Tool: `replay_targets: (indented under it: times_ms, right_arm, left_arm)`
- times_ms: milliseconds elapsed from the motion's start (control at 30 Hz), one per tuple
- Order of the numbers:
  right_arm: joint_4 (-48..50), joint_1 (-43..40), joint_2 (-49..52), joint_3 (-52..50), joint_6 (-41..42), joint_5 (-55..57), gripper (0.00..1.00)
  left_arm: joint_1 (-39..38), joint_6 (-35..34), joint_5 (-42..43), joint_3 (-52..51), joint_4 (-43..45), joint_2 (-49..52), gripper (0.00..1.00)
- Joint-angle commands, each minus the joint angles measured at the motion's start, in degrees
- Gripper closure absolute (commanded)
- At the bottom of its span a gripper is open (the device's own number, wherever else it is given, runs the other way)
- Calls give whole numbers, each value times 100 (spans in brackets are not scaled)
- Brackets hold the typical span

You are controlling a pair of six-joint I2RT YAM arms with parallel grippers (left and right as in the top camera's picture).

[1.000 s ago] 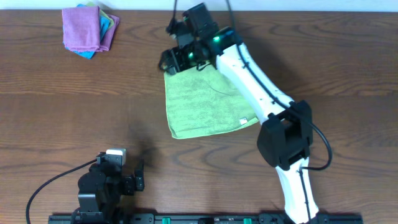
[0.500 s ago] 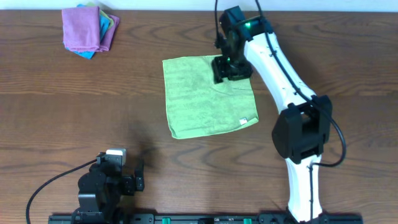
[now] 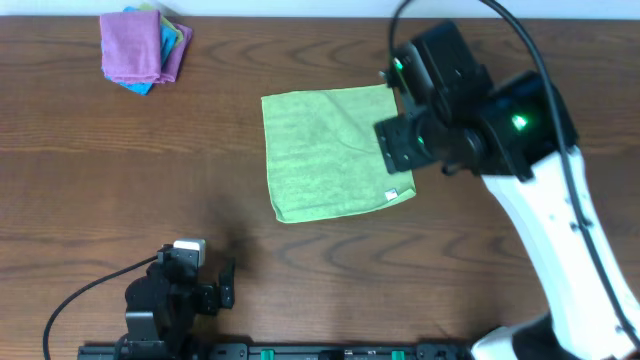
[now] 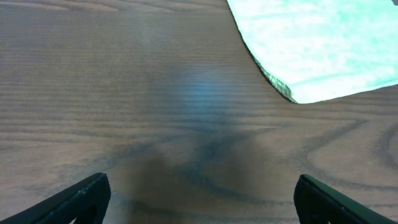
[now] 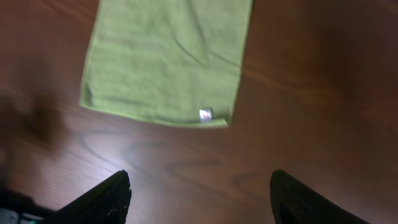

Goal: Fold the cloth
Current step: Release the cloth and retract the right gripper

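Note:
The lime-green cloth has a near corner (image 3: 281,219) (image 4: 293,99) across from the corner with the white tag. Next, my left gripper closes on that near one.
The lime-green cloth (image 3: 325,150) lies flat on the wooden table, with a faint crease and a small white tag (image 3: 392,194) at its near right corner. My right gripper (image 3: 400,143) hangs high above the cloth's right edge. In the right wrist view it (image 5: 199,200) is open with nothing between its fingers, and the cloth (image 5: 168,59) with its tag (image 5: 205,114) lies well below. At the table's near left, my left gripper (image 3: 222,285) rests open. In its own view the left gripper (image 4: 202,200) is empty, and a corner of the cloth (image 4: 323,43) shows at the upper right.
A folded pile of purple and blue cloths (image 3: 140,45) sits at the far left corner of the table. Bare brown wood (image 3: 150,160) lies between that pile, the green cloth and the left arm.
My right gripper left the cloth's far left corner, swept right along the far edge and rose toward the camera. The cloth now lies flat and untouched. The left arm stayed still.

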Motion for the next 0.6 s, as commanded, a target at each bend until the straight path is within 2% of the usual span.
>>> replay_targets:
  times_ms: [0, 133, 200, 300, 433, 567]
  right_arm:
    - [9, 66, -540, -826, 286, 341, 28]
    - [203, 66, -1532, -2028, 382, 391, 24]
    - [302, 66, -2131, -2653, 428, 367, 16]
    - [286, 66, -2920, -3248, 426, 339, 1]
    - [192, 66, -3486, -3375, 422, 271, 1]
    - [52, 66, -3766, -3373, 424, -131, 1]
  left_arm:
    - [-13, -7, 195, 4, -214, -26, 5]
    - [-13, -7, 195, 4, -214, -26, 4]
    - [-13, 2, 142, 4, -153, -26, 4]
    - [-13, -11, 17, 4, 407, -26, 4]
    - [-13, -555, 407, 4, 973, -26, 4]
    - [-7, -629, 352, 4, 1384, -26, 4]
